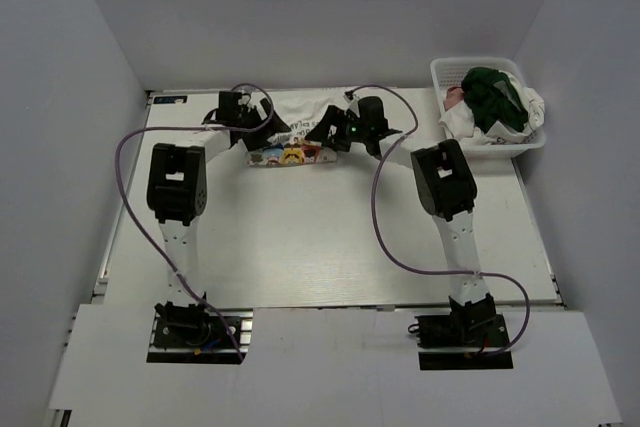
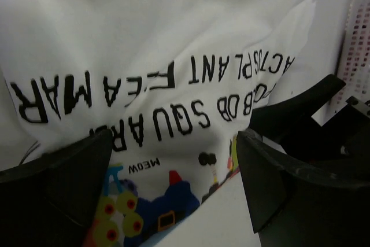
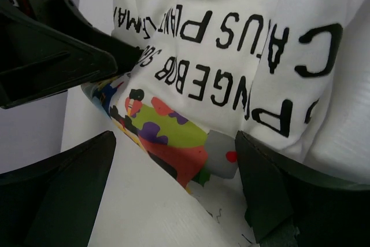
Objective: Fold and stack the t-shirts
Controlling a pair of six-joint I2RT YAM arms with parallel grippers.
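Next, my left gripper closes on the white t-shirt's side edge (image 1: 249, 144) (image 2: 22, 118) farthest from the basket, where the dark lettering ends above the multicoloured graphic.
A white t-shirt (image 1: 300, 107) with dark lettering and a multicoloured graphic (image 1: 290, 155) lies at the far middle of the table. Its near folded edge shows in both wrist views (image 2: 173, 85) (image 3: 243, 39). My left gripper (image 1: 262, 135) (image 2: 173, 183) stands open over the left part of that edge, one finger (image 2: 58, 189) on each side and nothing pinched. My right gripper (image 1: 328, 133) (image 3: 173, 183) is open the same way over the right part, above the graphic (image 3: 179, 137). More t-shirts, dark green (image 1: 495, 97), pink (image 1: 455, 97) and white (image 1: 532, 107), are piled in the basket.
The white lattice basket (image 1: 475, 64) stands at the far right corner, its wall also in the left wrist view (image 2: 355, 44). White walls close in the table on three sides. The two grippers are close together, each seeing the other (image 2: 300, 108) (image 3: 52, 56).
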